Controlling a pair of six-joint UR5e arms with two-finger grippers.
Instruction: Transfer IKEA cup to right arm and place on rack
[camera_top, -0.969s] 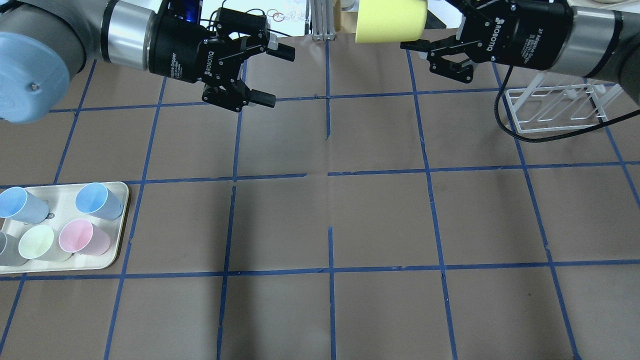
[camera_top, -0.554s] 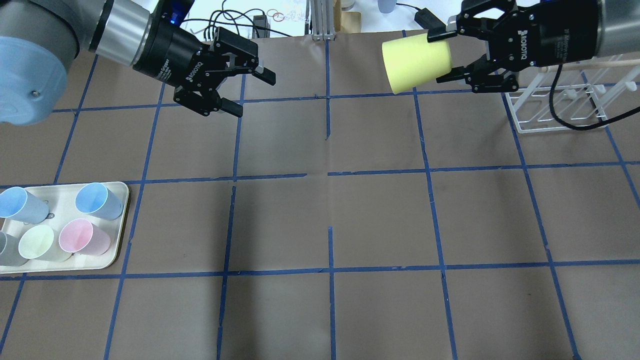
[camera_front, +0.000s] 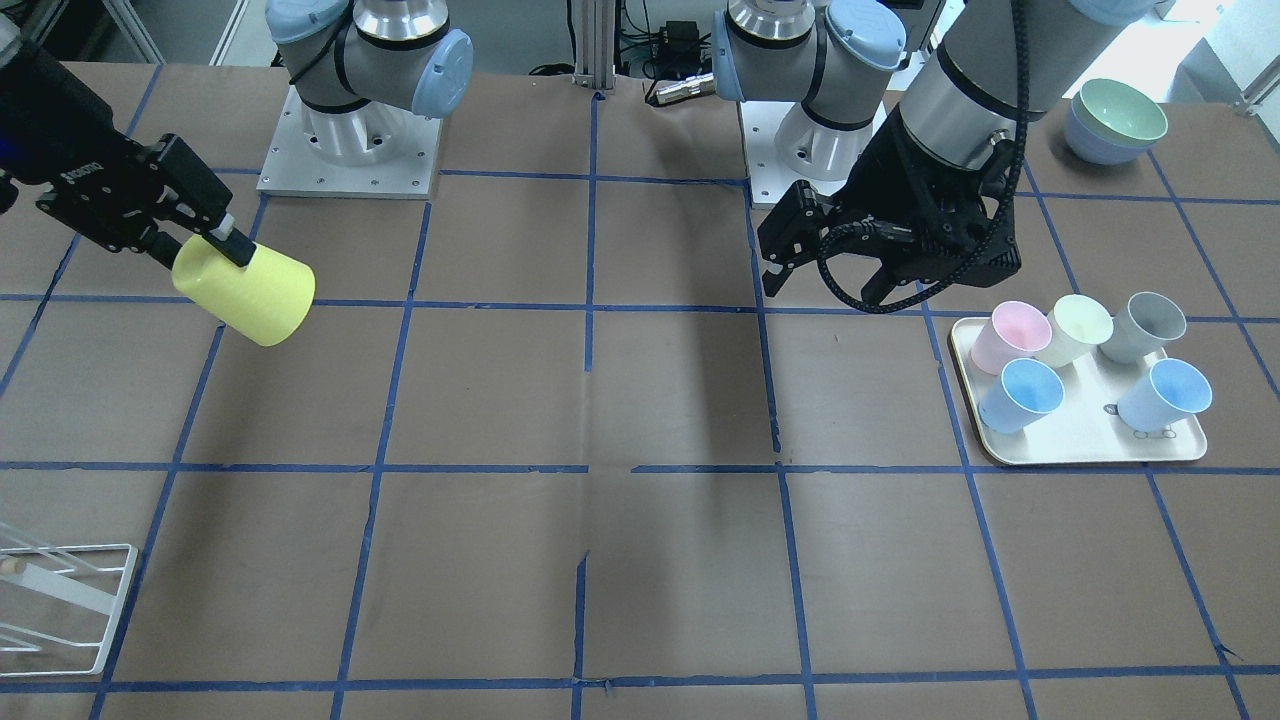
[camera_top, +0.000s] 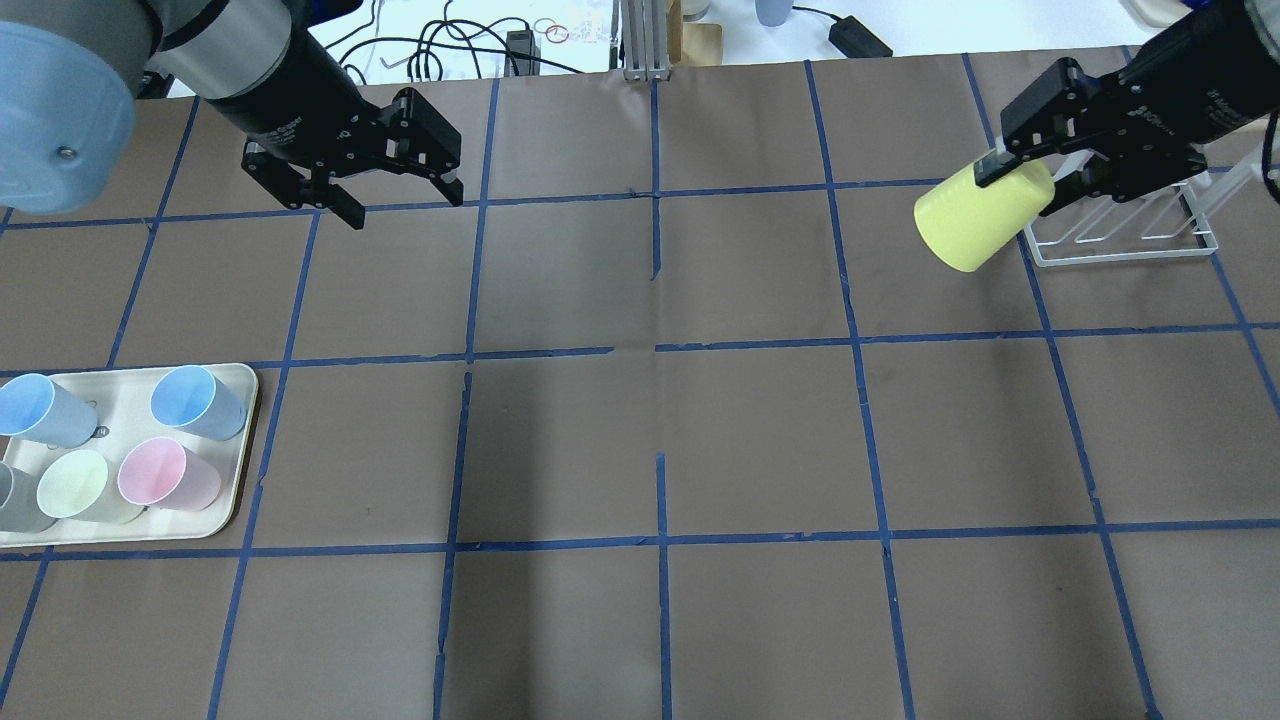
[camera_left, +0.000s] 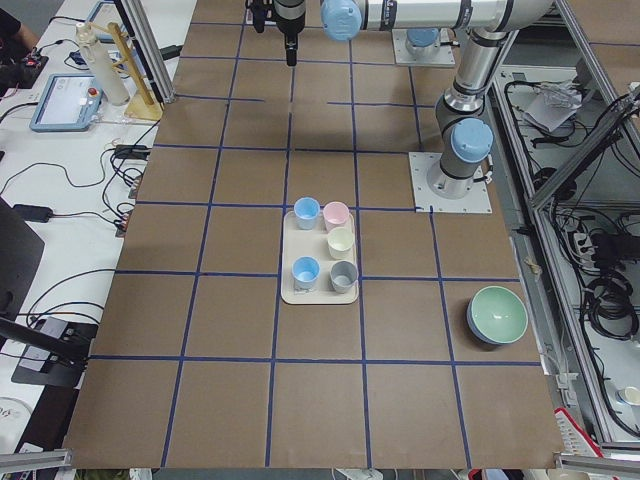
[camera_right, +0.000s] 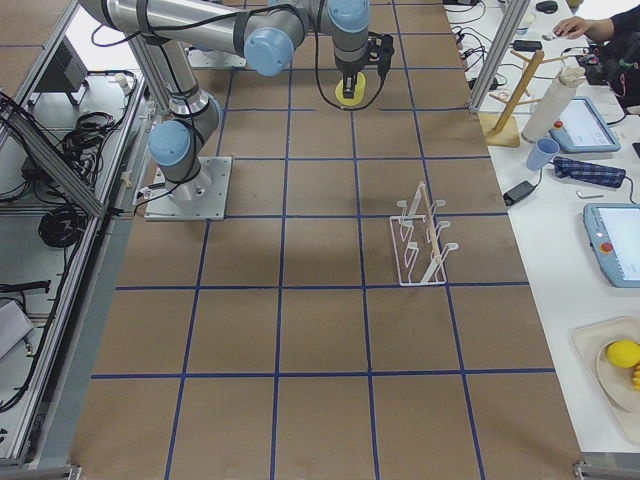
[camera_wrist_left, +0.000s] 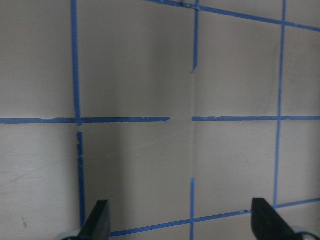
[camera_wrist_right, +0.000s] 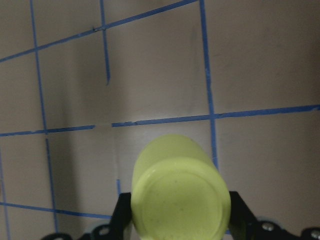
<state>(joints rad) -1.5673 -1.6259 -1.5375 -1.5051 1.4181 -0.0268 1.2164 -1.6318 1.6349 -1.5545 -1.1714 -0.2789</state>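
I will release the yellow IKEA cup with my right gripper on the end peg of the white wire rack (camera_front: 19, 505).
The bright yellow IKEA cup (camera_top: 975, 225) is held upside down, above the table, base pointing toward the wrist. My right gripper (camera_top: 1025, 185) is shut on its base end, just left of the white wire rack (camera_top: 1120, 257). The cup also shows in the front view (camera_front: 245, 290) and fills the lower right wrist view (camera_wrist_right: 180, 195). My left gripper (camera_top: 400, 205) is open and empty over the far left of the table; its fingertips (camera_wrist_left: 97, 222) frame bare table in the left wrist view.
A cream tray (camera_top: 250, 440) at the near left holds several pastel cups, among them a pale yellow-green one (camera_top: 75, 482). Stacked bowls (camera_front: 1115, 120) stand beside the left arm's base. Blue tape lines grid the brown table.
My right gripper has carried the yellow cup to the right and lower, up to the rack. My left gripper, open and empty, has drawn back to the left.
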